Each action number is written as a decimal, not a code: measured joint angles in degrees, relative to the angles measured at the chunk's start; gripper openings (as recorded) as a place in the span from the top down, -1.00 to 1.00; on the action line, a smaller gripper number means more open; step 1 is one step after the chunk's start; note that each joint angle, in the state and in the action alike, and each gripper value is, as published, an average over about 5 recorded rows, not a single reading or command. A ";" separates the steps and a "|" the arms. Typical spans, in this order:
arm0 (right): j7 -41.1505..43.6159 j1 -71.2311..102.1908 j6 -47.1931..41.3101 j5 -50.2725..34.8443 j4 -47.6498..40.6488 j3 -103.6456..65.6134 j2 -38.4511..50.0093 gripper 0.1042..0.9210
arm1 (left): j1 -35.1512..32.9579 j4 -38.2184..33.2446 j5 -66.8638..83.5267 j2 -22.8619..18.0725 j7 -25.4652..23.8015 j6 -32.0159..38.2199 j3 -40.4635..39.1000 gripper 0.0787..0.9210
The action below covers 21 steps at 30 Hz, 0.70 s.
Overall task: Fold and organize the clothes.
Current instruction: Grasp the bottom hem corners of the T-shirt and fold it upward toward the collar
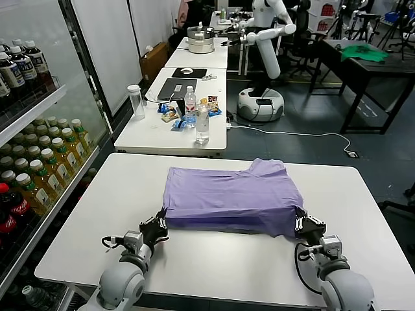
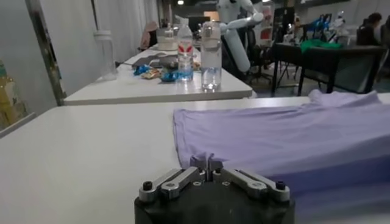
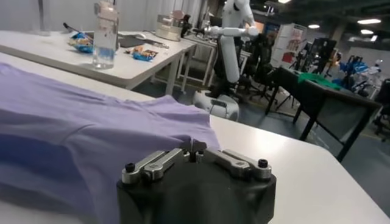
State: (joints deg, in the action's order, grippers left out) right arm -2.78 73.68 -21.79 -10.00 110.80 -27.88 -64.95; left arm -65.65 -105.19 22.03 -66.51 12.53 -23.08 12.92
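The T-shirt's far edge is close to the far side of the table, so both my grippers should lower the hem, grab the near corners [image 1: 171, 219] and pull the T-shirt closer.
The clothes, a lavender T-shirt [image 1: 227, 191], lie folded into a rough rectangle on the middle of the white table [image 1: 214, 262]. My left gripper [image 1: 160, 223] sits at the shirt's near left corner, jaws shut on the hem. In the left wrist view the left gripper [image 2: 207, 162] pinches the edge of the shirt [image 2: 274, 140]. My right gripper [image 1: 299, 222] is at the near right corner, jaws shut on the fabric. The right wrist view has the right gripper [image 3: 194, 146] meeting the shirt [image 3: 73, 134]. The near edge is raised slightly off the table.
Behind my table stands a second white table [image 1: 155, 139] with water bottles [image 1: 202, 123], a clear container [image 1: 136, 102], snacks and a laptop. A shelf of drink bottles [image 1: 39, 172] runs along the left. Another robot [image 1: 266, 39] and a dark table with green cloth [image 1: 363, 52] are far back.
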 measured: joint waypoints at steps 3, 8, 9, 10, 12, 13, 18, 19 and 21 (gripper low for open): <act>-0.08 -0.93 0.37 0.54 -1.26 0.39 -0.22 0.97 | 0.95 1.25 -0.51 -0.27 -0.05 -0.32 -0.13 0.80; -0.17 -2.20 0.93 1.34 -3.15 0.99 -0.66 0.97 | 1.74 2.42 -1.20 -0.71 -0.15 -0.83 -0.27 0.70; -0.19 -2.45 0.96 1.56 -3.54 1.16 -0.76 0.97 | 1.82 2.58 -1.31 -0.79 -0.17 -0.90 -0.29 0.69; -0.24 -2.69 0.97 1.79 -3.93 1.33 -0.87 0.97 | 1.90 2.73 -1.42 -0.87 -0.19 -0.96 -0.32 0.67; -0.33 -3.16 0.96 2.33 -4.71 1.63 -1.07 0.90 | 2.03 2.99 -1.58 -1.02 -0.22 -1.09 -0.36 0.62; -0.36 -3.34 0.96 2.66 -5.07 1.76 -1.16 0.85 | 2.07 3.08 -1.63 -1.11 -0.24 -1.17 -0.38 0.57; -0.37 -3.50 1.48 4.45 -5.99 1.95 -1.27 0.50 | 2.01 3.22 -1.90 -1.45 -0.12 -1.59 -0.38 0.29; -0.45 -3.43 1.81 4.68 -6.03 1.89 -1.26 0.43 | 1.93 3.17 -1.98 -1.49 -0.04 -1.65 -0.35 0.21; -0.69 -3.19 2.73 4.85 -6.02 1.70 -1.27 0.31 | 1.70 2.99 -2.16 -1.57 0.16 -1.71 -0.25 0.08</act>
State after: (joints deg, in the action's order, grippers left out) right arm -3.47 70.49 -19.06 -5.15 104.78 -26.18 -66.22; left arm -63.95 -102.20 19.87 -68.09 12.68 -24.79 12.67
